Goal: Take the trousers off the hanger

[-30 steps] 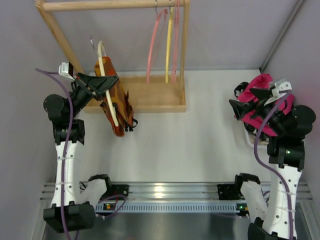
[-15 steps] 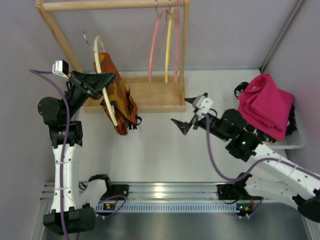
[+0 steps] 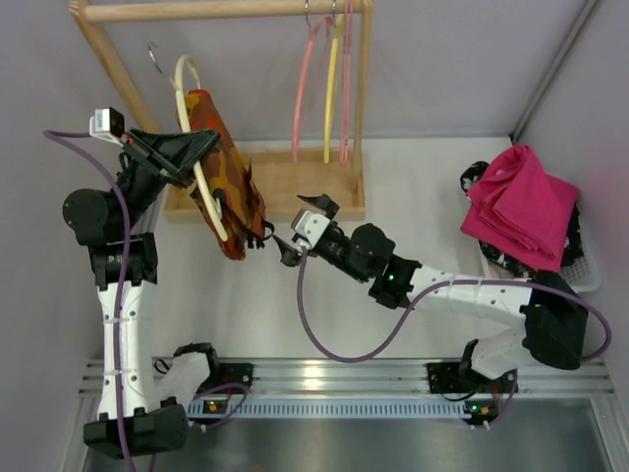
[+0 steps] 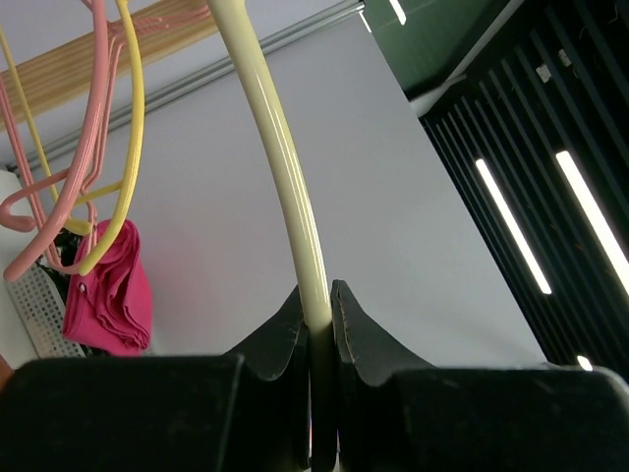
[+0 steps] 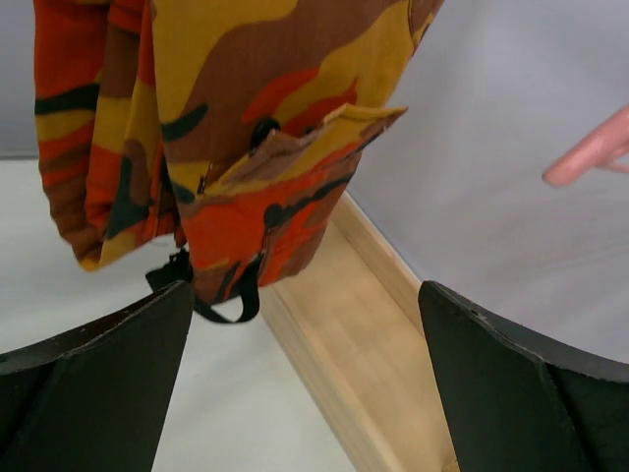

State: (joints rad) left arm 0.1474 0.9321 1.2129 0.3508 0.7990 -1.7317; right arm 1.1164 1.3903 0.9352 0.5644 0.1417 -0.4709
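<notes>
Next, I should close my right gripper on the trousers' fold [image 3: 234,196] close to the lower end of the cream hanger, above the hanging black strap.
The orange camouflage trousers [image 3: 228,182] hang draped over the cream hanger [image 3: 197,162], held in the air in front of the left part of the wooden rack. My left gripper [image 3: 201,149] is shut on the hanger's arm; the left wrist view shows the cream bar [image 4: 285,187] pinched between the jaws. My right gripper [image 3: 300,228] is open and empty, just right of the trousers' lower end, not touching. In the right wrist view the trousers [image 5: 226,138] hang ahead and above the open fingers [image 5: 93,379], with a black strap [image 5: 221,300] dangling.
A wooden rack [image 3: 285,192] stands at the back with pink hangers [image 3: 303,93] and a brighter yellow hanger [image 3: 331,93] on its rail. A folded magenta cloth [image 3: 519,208] lies on a white basket [image 3: 580,275] at the right.
My right arm swung from the magenta cloth at the right across the table to just beside the trousers' lower end. My left gripper lifted the hanger and trousers slightly up and left.
</notes>
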